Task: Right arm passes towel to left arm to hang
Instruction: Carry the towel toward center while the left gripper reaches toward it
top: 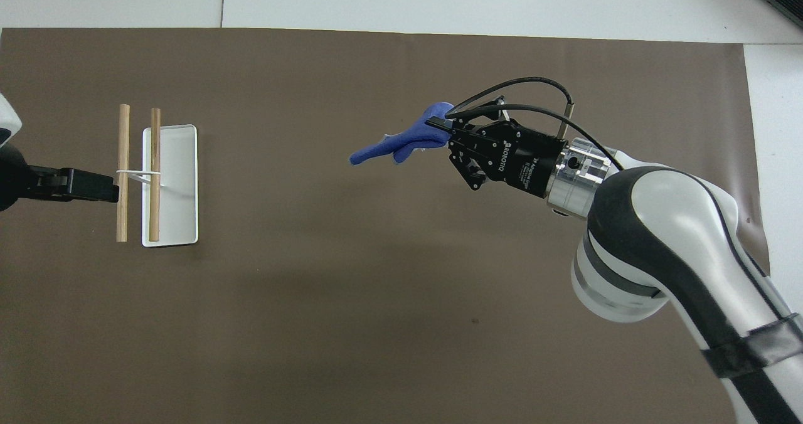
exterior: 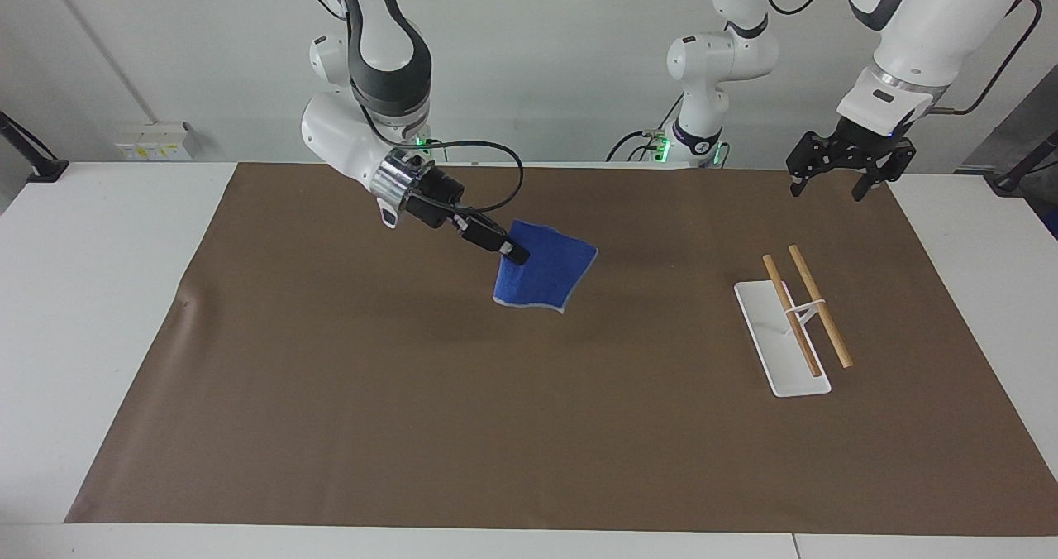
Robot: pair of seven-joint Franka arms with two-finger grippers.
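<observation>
Next, I will move my left gripper to the blue towel's loose end (top: 357, 157), pointing away from my right gripper, and close it there.
My right gripper (exterior: 516, 253) is shut on one edge of the blue towel (exterior: 544, 276), which hangs in the air over the middle of the brown mat; both show in the overhead view, the gripper (top: 439, 124) and the towel (top: 401, 143). My left gripper (exterior: 828, 179) is open and empty, up in the air over the mat's edge at the left arm's end, beside the rack (exterior: 781, 340). In the overhead view the left gripper (top: 100, 189) sits beside the rack's wooden bars (top: 123, 173).
The rack has a white base (top: 179, 185) and two wooden bars on a white stand. The brown mat (exterior: 529, 427) covers most of the white table (exterior: 99, 294).
</observation>
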